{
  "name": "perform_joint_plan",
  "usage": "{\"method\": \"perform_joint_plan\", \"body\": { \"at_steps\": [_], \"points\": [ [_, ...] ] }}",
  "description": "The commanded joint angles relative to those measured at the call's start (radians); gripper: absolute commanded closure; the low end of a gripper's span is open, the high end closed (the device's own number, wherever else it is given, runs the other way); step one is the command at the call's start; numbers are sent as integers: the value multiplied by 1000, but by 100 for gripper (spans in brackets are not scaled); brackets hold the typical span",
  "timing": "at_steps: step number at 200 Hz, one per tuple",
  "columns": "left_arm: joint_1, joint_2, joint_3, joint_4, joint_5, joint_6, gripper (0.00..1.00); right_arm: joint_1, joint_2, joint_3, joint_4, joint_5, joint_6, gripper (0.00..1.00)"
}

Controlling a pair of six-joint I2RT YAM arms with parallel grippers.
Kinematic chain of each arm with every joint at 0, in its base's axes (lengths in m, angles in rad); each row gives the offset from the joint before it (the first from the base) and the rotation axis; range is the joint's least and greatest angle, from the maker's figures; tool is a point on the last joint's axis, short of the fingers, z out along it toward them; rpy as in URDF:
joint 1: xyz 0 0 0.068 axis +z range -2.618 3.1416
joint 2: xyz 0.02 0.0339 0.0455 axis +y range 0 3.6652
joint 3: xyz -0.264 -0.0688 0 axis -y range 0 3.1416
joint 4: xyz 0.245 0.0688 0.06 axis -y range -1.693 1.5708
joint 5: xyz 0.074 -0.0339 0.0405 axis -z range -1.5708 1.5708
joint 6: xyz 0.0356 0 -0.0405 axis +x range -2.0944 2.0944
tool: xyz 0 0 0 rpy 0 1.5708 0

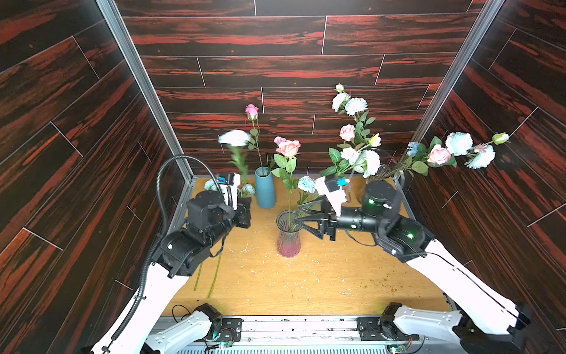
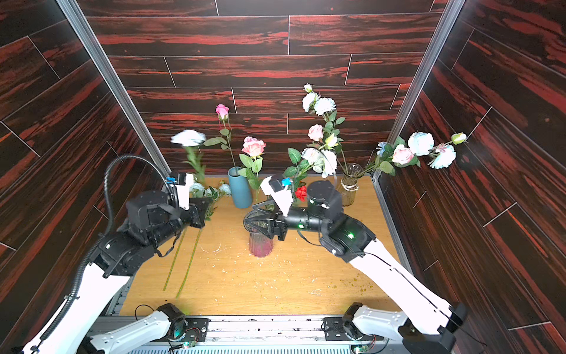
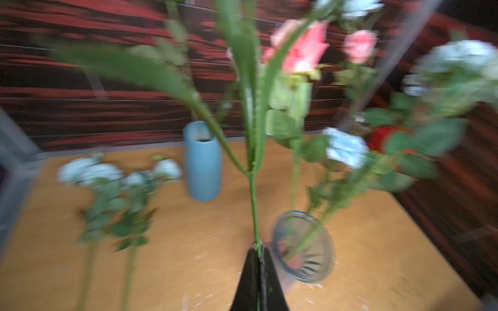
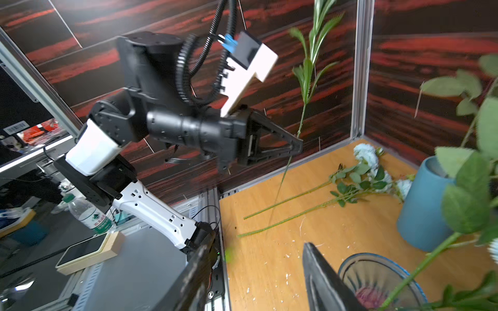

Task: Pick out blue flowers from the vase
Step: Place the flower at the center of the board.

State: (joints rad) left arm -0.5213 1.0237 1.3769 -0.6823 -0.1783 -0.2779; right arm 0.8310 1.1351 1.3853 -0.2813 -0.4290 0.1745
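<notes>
I will use my left gripper to set the blue flower down on the table [image 1: 236,239] [image 3: 159,266] between the lying blue flowers and the glass vase.
My left gripper [image 3: 260,250] is shut on the thin green stem of a blue flower [image 1: 234,138], which it holds upright and clear of the table at the back left; the right wrist view shows the left gripper [image 4: 296,141] pinching that stem. Mid-table stands the ribbed glass vase [image 1: 288,242] with a pink base. It holds a pink rose [image 1: 288,148] and another blue flower [image 1: 306,184] that leans to the right. My right gripper [image 1: 298,217] is open at the vase's rim with nothing between its fingers. Two more blue flowers [image 4: 366,156] lie on the table at the left.
A blue ceramic vase [image 1: 265,191] with a pink rose [image 1: 251,112] stands behind the glass one. At the back right a clear vase [image 2: 350,180] holds a wide mixed bunch [image 1: 456,147], with a red rose [image 2: 301,193] nearby. Dark walls enclose three sides.
</notes>
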Motion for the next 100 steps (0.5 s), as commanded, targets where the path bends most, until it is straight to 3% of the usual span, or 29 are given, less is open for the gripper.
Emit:
{"method": "perform_joint_plan", "body": {
  "at_steps": [1,29,66,100],
  "points": [
    [32,104,56,-250,-256,-2,100,2,-72,-34,24,55,-16,42],
    [98,216,66,-312,-247,13,100,2,-181,-89,10,146,-43,39],
    [118,377,47,-311,-265,37,100,2,-320,-154,-1,240,-75,33],
    [134,542,34,-268,-171,44,100,2,-407,-197,-16,325,-103,23]
  ]
}}
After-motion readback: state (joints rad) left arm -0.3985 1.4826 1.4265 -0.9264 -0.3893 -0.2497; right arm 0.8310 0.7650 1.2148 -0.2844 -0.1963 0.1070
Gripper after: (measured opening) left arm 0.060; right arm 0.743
